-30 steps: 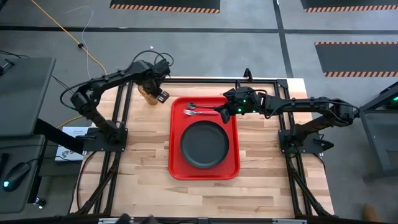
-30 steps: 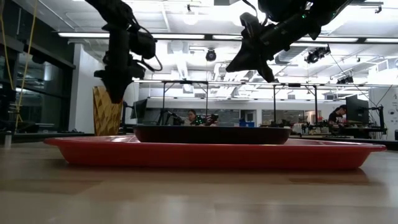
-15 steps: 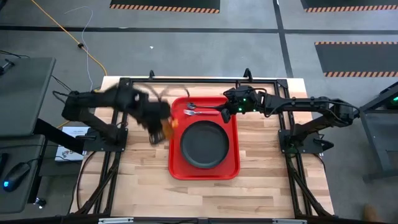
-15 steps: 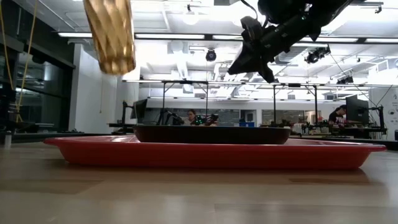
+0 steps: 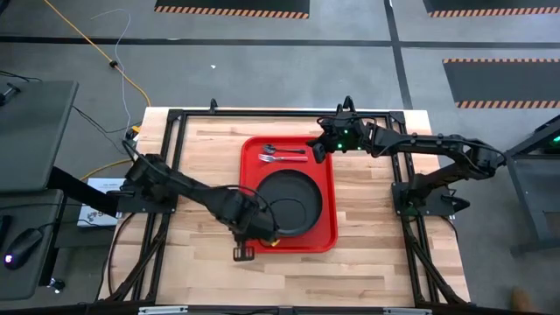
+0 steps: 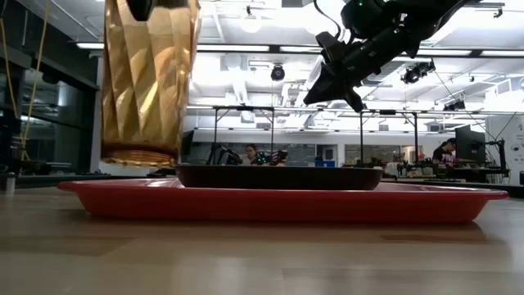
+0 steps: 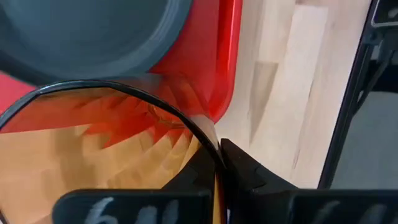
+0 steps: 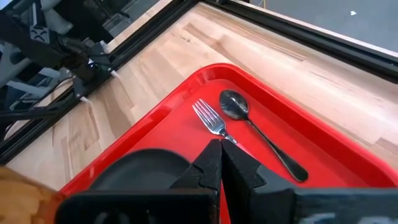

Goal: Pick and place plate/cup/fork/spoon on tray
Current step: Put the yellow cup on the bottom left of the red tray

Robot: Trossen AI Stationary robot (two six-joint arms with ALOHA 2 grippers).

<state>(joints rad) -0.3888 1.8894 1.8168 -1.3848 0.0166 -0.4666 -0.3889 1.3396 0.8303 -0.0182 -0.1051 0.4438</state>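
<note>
My left gripper is to let go of the amber cup in the red tray's near corner point(image 5: 255, 236) point(image 7: 172, 102), between the black plate and the tray's rim.
My left gripper point(image 5: 262, 233) is shut on the amber cup point(image 6: 151, 82) over the near left corner of the red tray point(image 5: 331, 201). The cup's base hangs just above the tray's rim point(image 6: 123, 190). The black plate point(image 5: 293, 199) rests on the tray's middle. The fork point(image 5: 273, 158) and the dark spoon point(image 5: 287, 149) lie side by side on the tray's far end. My right gripper point(image 8: 219, 163) is shut and empty above the tray's far right part, over the fork's handle, which it hides in the right wrist view. My left gripper pinches the cup's wall at its rim point(image 7: 208, 149), one finger point(image 7: 193, 177) inside the cup and one point(image 7: 249, 174) outside. The fingers come from above, pointing down. The cup hangs upright below them, lifted clear of the tray and table.
Bare wooden table point(image 5: 376, 227) lies to the tray's left, right and near sides. A black frame point(image 5: 262, 114) runs along the table's far edge and sides. People and benches show in the room behind the table in the low view.
My left gripper has lifted the cup off the table at the tray's far left. It has carried the cup toward the near edge and the right, then lowered it over the tray's near left corner. My right gripper has drawn back a little toward the far edge.
</note>
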